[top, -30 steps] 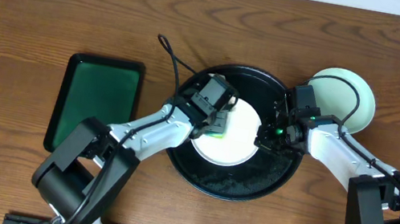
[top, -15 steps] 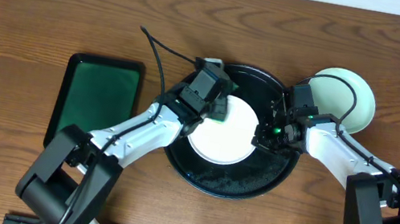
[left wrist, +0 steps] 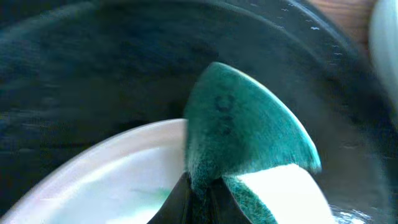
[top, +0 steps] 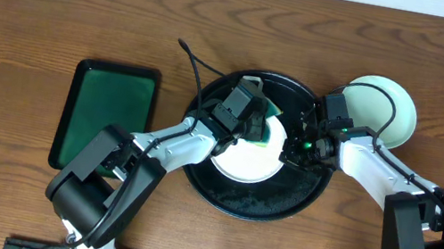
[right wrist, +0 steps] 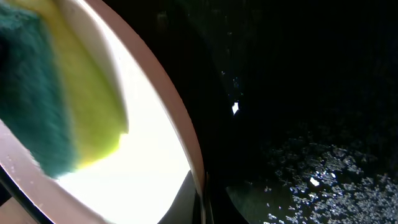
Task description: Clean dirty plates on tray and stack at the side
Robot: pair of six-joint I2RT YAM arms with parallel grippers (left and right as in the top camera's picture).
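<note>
The robot's left gripper needs to release the green and yellow sponge in the near half of the green rectangular tray [top: 104, 135].
A white plate [top: 245, 159] lies in the round black tray [top: 282, 196]. My left gripper [top: 246, 115] is shut on a green and yellow sponge [top: 269, 122] and presses it on the plate's far right rim. The left wrist view shows the sponge [left wrist: 249, 137] pinched in the left gripper [left wrist: 199, 196] over the plate [left wrist: 106, 180]. My right gripper [top: 297, 148] is shut on the plate's right rim. The right wrist view shows the rim [right wrist: 186, 143] between the right gripper's [right wrist: 200, 199] jaws, with the sponge [right wrist: 56, 106] beyond. A pale mint-green plate [top: 380, 106] sits right of the tray.
A smaller green rectangular tray [top: 106, 114] lies left of the black tray. A black cable [top: 192, 58] loops up from the left wrist. Wet specks cover the black tray floor [right wrist: 311, 174]. Brown table [top: 42, 13] surrounds everything.
My left gripper has swept the sponge from the plate's upper left to its upper right rim. The right gripper and the plate stay where they were.
</note>
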